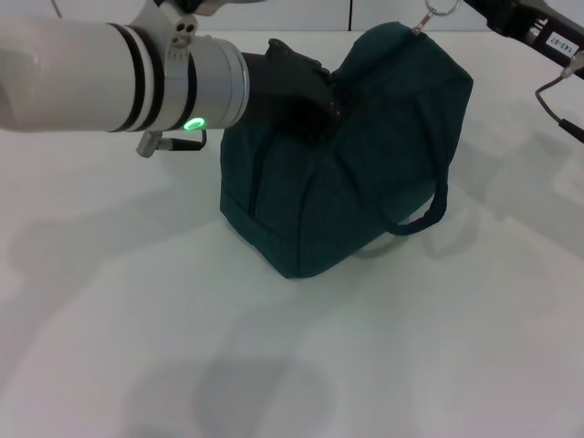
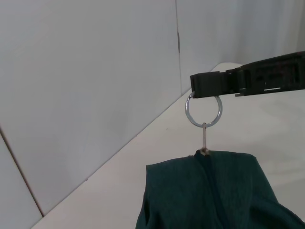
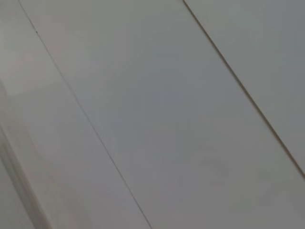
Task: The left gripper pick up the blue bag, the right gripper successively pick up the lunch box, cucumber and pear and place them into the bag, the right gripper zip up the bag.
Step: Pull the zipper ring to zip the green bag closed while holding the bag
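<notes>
The metal zipper ring will slip out of the robot's right gripper as it pulls away from the blue bag, and the gripper will then open empty in the air (image 1: 445,42) beside the bag.
The blue bag (image 1: 338,173) stands on the white table (image 1: 137,347), its top seam closed as far as the left wrist view shows it (image 2: 209,191). My left gripper (image 1: 310,96) reaches in from the left and is shut on bunched fabric at the bag's top left. My right gripper (image 1: 461,5) is at the bag's upper right corner, shut on the metal zipper ring (image 1: 441,9). The left wrist view shows that ring (image 2: 203,109) pinched at the tip of the right gripper (image 2: 205,87), its pull lifted taut above the bag. The lunch box, cucumber and pear are out of view.
A carry strap (image 1: 429,214) hangs down the bag's right side. A cable (image 1: 557,91) trails by the right arm at the far right. Pale wall panels (image 2: 95,95) stand behind the table, and the right wrist view shows only these panels (image 3: 152,114).
</notes>
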{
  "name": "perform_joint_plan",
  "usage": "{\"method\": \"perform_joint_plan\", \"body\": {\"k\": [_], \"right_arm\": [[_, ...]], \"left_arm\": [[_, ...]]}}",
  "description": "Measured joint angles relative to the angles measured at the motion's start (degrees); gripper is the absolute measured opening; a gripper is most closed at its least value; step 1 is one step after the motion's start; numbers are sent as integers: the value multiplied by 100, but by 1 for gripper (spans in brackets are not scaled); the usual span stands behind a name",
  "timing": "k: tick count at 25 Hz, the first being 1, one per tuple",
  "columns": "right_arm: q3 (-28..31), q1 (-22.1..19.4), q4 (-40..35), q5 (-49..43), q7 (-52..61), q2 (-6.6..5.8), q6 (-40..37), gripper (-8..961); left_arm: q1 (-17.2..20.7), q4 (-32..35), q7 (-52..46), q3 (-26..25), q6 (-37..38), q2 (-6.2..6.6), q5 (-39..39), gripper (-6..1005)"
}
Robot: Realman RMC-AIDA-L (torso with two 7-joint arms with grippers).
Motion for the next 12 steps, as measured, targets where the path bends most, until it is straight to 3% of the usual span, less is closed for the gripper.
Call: {"method": "perform_joint_plan", "body": {"k": [3, 12], "right_arm": [[14, -38, 6, 8, 3, 0, 0, 3], [33, -233, 376, 654, 48, -36, 3, 3]], "left_arm": [[19, 0, 1, 0, -2, 1, -2, 196], [90, 65, 74, -12, -3, 9, -40, 105]]}}
